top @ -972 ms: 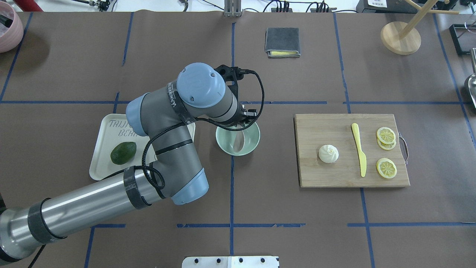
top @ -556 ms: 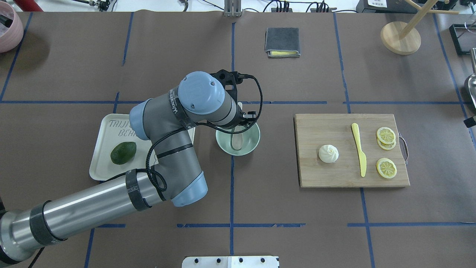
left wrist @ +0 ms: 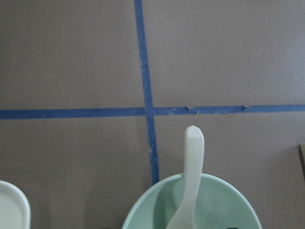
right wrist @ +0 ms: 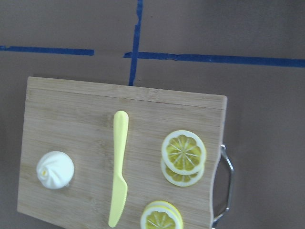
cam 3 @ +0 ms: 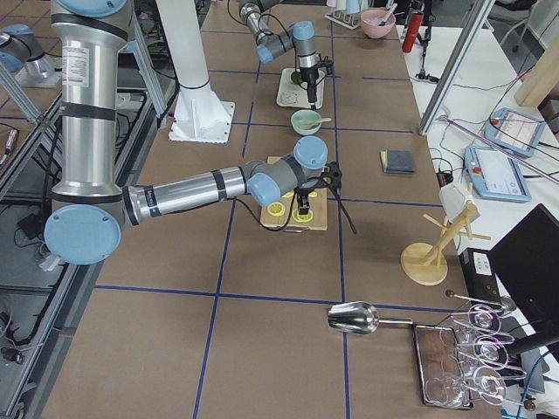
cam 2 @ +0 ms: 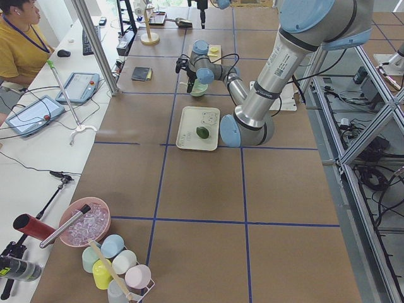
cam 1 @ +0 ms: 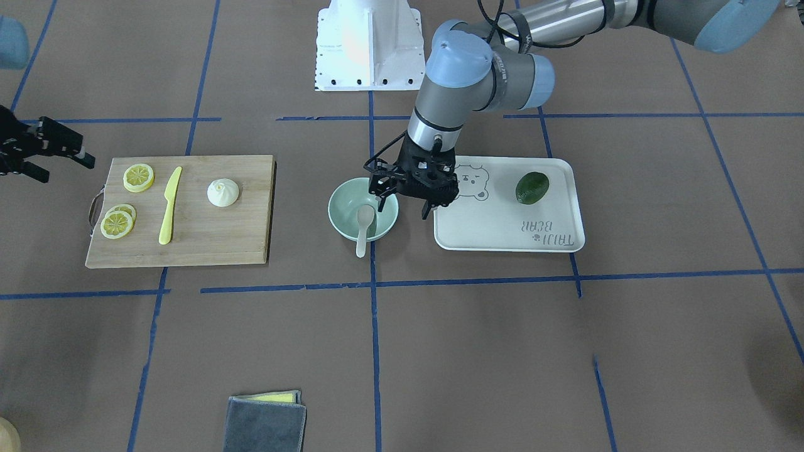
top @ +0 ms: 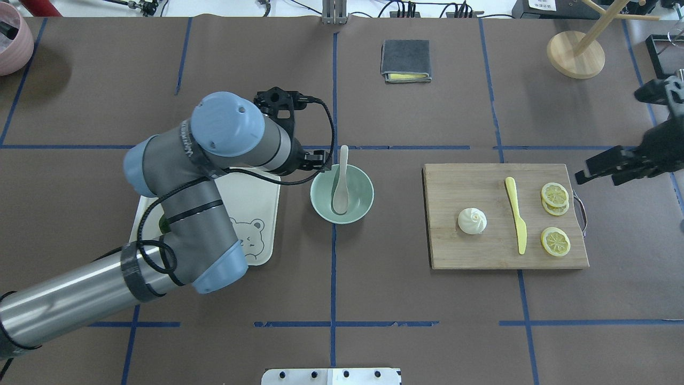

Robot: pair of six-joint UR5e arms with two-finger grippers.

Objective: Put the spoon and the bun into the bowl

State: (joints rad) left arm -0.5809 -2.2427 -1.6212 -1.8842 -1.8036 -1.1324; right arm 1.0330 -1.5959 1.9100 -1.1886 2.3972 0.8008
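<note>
My right gripper needs to grip the sides of the white pleated bun (cam 1: pixel 223 191) (right wrist: pixel 55 170), which is on the cutting board next to the yellow knife.
The pale spoon (top: pixel 340 182) lies in the mint-green bowl (top: pixel 362 197) with its scoop down and its handle resting over the far rim; both also show in the front view, spoon (cam 1: pixel 363 225) and bowl (cam 1: pixel 344 216). My left gripper (cam 1: pixel 404 206) is open and empty, just beside the bowl, above the edge of the tray. The white pleated bun (top: pixel 472 221) sits on the cutting board and shows in the right wrist view (right wrist: pixel 55 170). My right gripper (top: pixel 601 176) is open and empty, hovering just past the board's right end.
The wooden cutting board (top: pixel 481 251) also holds a yellow knife (top: pixel 516 214) and lemon slices (top: pixel 554 195). The white bear-print tray (cam 1: pixel 502 232) holds a dark green fruit (cam 1: pixel 532 187). A grey cloth (top: pixel 405 60) and a wooden stand (top: pixel 575 53) sit at the far side.
My left gripper has drawn back from over the bowl to the left, above the tray. The spoon stays in the bowl. My right gripper has come into view from the right edge.
</note>
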